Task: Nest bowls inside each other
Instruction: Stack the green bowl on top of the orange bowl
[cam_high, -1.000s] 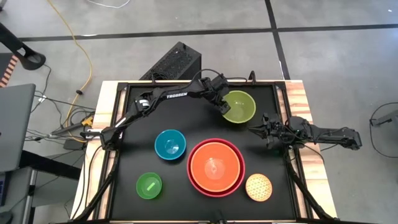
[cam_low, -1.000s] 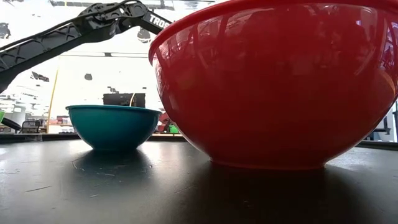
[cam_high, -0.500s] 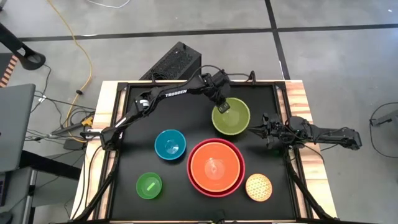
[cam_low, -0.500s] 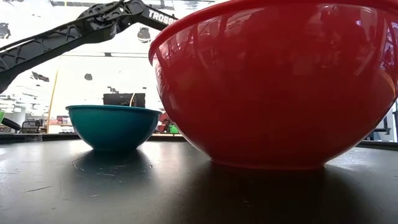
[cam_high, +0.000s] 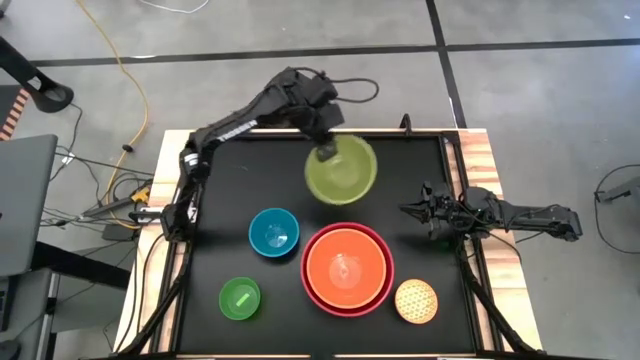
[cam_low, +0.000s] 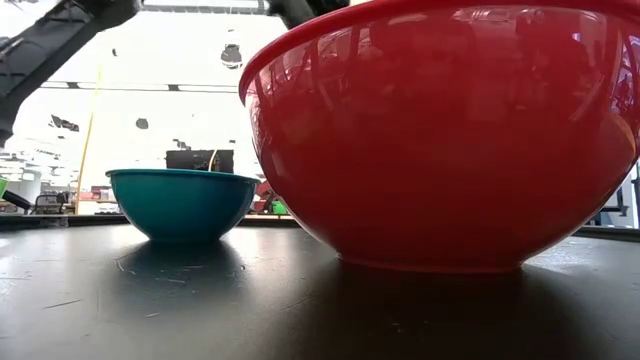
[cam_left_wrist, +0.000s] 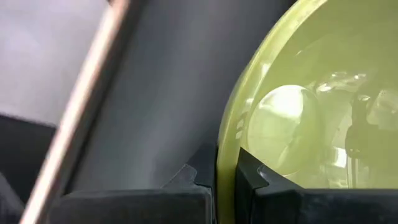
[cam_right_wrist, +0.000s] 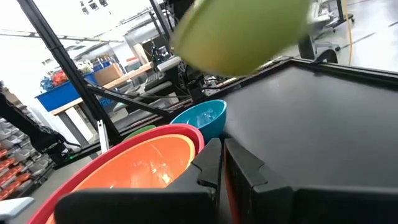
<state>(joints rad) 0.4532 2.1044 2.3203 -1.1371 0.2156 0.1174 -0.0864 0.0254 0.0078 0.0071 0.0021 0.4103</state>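
The orange bowl (cam_high: 349, 267) sits in the red bowl. Next, I let go of the olive-green bowl inside it with my left gripper. The olive-green bowl now hangs above the table.
My left gripper (cam_high: 326, 152) is shut on the olive-green bowl (cam_high: 342, 172), which hangs in the air over the far middle of the table and also shows in the right wrist view (cam_right_wrist: 242, 31). The orange bowl (cam_high: 347, 266) sits inside the red bowl (cam_high: 312, 290). The blue bowl (cam_high: 273, 232), the small green bowl (cam_high: 240, 298) and the tan dotted bowl (cam_high: 416, 300) stand on their bases on the black tabletop. My right gripper (cam_high: 408, 210) rests shut at the table's right side. My left gripper pinches the olive-green bowl's rim (cam_left_wrist: 225, 163) on its far-left side. One finger (cam_left_wrist: 264, 183) is inside the bowl and the other finger (cam_left_wrist: 189, 180) is outside. The fingers slant down from the far left. The bowl is lifted clear of the table, its open side up.
The low view shows the red bowl (cam_low: 440, 130) close up and the blue bowl (cam_low: 182, 200) behind it. The table has a raised black frame (cam_high: 300, 134) and wooden side edges (cam_high: 490, 170). Bare tabletop (cam_high: 400, 180) lies at the far right.
My left gripper has taken hold of the olive-green bowl's rim. It has then risen and gone toward the table's left edge, rolling a little. The bowl has come off the far right of the table and now hangs clear.
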